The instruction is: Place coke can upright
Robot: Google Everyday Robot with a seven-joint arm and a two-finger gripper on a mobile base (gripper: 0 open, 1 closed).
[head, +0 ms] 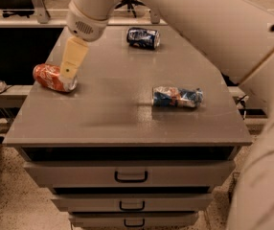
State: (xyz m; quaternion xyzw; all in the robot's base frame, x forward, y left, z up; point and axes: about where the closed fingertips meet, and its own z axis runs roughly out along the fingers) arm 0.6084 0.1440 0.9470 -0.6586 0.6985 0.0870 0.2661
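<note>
Next, my gripper goes to the middle of the coke can's red-orange body [53, 77] and closes there, leaving its silver top clear.
The coke can [51, 78] is red-orange with white lettering and lies on its side near the left edge of the grey cabinet top [122, 104]. Its silver top points right. My gripper [71, 71] hangs from the white arm [91, 8] and reaches down at the can's right end, with a cream finger in front of the can's top.
A dark blue can [143, 37] lies on its side at the back of the top. A crinkled blue-white-red can [177, 97] lies on its side at the right. Drawers [130, 174] with dark handles sit below the front edge. The large arm fills the right side.
</note>
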